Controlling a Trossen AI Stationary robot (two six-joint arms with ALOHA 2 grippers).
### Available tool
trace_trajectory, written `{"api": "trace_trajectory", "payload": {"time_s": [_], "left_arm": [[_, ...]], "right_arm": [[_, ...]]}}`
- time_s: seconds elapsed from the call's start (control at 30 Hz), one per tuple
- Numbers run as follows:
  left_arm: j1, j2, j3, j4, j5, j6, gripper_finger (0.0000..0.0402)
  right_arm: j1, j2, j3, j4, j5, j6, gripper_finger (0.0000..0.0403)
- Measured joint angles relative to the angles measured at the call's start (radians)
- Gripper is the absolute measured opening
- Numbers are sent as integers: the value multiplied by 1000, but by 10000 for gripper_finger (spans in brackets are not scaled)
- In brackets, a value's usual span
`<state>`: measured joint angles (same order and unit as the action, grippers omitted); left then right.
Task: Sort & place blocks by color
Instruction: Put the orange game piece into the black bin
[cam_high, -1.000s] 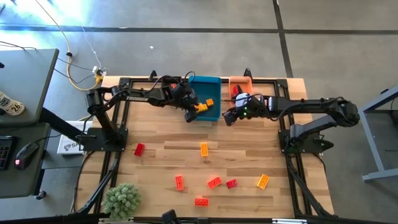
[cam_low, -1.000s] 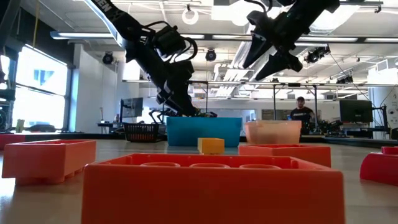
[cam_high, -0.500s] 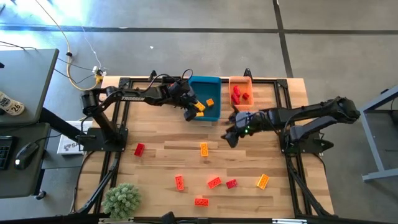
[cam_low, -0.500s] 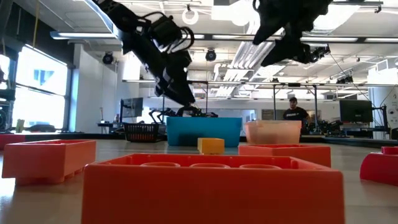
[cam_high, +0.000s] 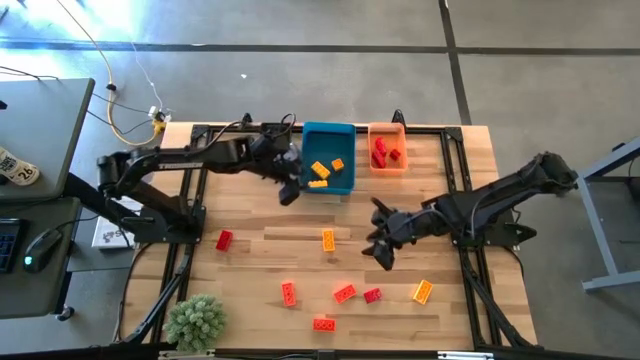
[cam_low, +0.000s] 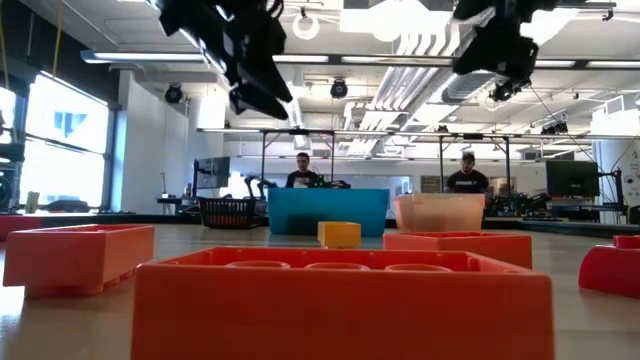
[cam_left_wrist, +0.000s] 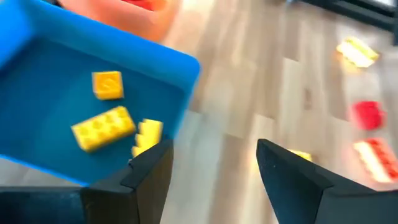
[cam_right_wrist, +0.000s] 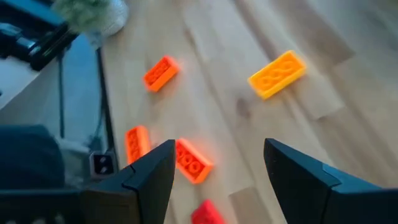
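Observation:
I need to next close my right gripper on the long sides of the orange block (cam_high: 345, 293) (cam_right_wrist: 192, 160) that lies between the red block and another orange block.
The blue bin (cam_high: 328, 172) at the far edge holds three yellow blocks (cam_left_wrist: 102, 127). Beside it, the orange bin (cam_high: 387, 150) holds red blocks. My left gripper (cam_high: 290, 190) hangs open and empty just off the blue bin's near left corner (cam_left_wrist: 186, 68). My right gripper (cam_high: 383, 255) hangs open and empty above mid-table. Below it, loose blocks lie flat on the wood: a yellow-orange one (cam_right_wrist: 277, 74), orange ones (cam_right_wrist: 161, 73) (cam_right_wrist: 191, 160) and a red one (cam_high: 372, 295). A red block (cam_high: 224, 240) and a yellow one (cam_high: 328, 240) lie farther left.
A potted plant (cam_high: 195, 322) stands at the near left corner. Black frame rails (cam_high: 180, 250) run along the table's left and right sides. Bare wood (cam_high: 260, 210) lies between the bins and the loose blocks. People stand in the room beyond the table (cam_low: 470, 180).
My left gripper has let go of a yellow block, which now lies in the blue bin. It has then risen and drawn back toward the table's left. My right gripper has swung from beside the orange bin toward the near edge, over the loose blocks.

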<state>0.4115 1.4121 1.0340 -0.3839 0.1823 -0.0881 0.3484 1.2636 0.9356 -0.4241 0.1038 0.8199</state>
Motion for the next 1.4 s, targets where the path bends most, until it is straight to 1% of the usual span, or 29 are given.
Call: {"api": "trace_trajectory", "payload": {"time_s": [0.1, 0.23, 0.43, 0.6, 0.67, 0.77, 0.93, 1.17, 1.4], "left_arm": [[-38, -32, 0, -62, 22, -62, 220], [-95, -56, 0, -105, 20, -183, 219], [-184, -60, 0, -110, 19, -394, 219], [-262, -60, 0, -111, 19, -499, 220], [-295, -60, 0, -115, 19, -542, 220], [-350, -60, 0, -115, 18, -607, 220], [-445, -59, 0, -117, 17, -682, 220], [-535, -59, 0, -117, 14, -772, 220], [-585, -59, 0, -116, -44, -817, 220]], "right_arm": [[46, 0, 0, 19, 0, -1, 232], [91, 0, 0, 22, 1, -4, 232], [141, 0, 0, 32, 1, -15, 232], [184, 1, 0, 67, 13, -45, 232], [201, 8, 0, 109, 45, -97, 232], [221, 37, 0, 223, 80, -198, 232], [237, 131, 0, 401, 80, -347, 232], [237, 244, 0, 413, 70, -465, 232], [223, 327, 0, 414, 59, -612, 232]]}}
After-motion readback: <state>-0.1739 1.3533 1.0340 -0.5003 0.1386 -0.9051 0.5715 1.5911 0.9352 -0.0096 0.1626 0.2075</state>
